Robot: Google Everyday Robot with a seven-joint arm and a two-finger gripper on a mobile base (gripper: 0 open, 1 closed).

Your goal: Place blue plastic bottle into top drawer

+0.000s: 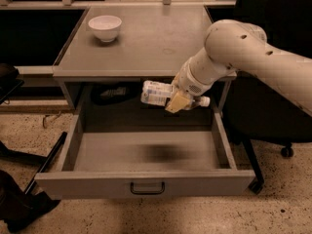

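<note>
The plastic bottle will go down from my gripper onto the middle of the drawer's bottom point(160, 144), behind the pull handle, where I will leave it.
The clear plastic bottle point(157, 92) lies sideways in the air, pale label to the left, white cap to the right. My gripper point(179, 100) is shut on the bottle and holds it above the open top drawer point(146, 184), over its back right part. The drawer is pulled fully out, its inside is bare, and its pull handle point(147, 187) faces the camera. A shadow of the bottle falls on the drawer floor.
A white bowl point(105, 27) stands at the back left of the grey tabletop point(151, 38). A dark object point(109, 92) lies under the tabletop behind the drawer. A black chair base point(285, 150) stands at the right, dark objects on the floor at the left.
</note>
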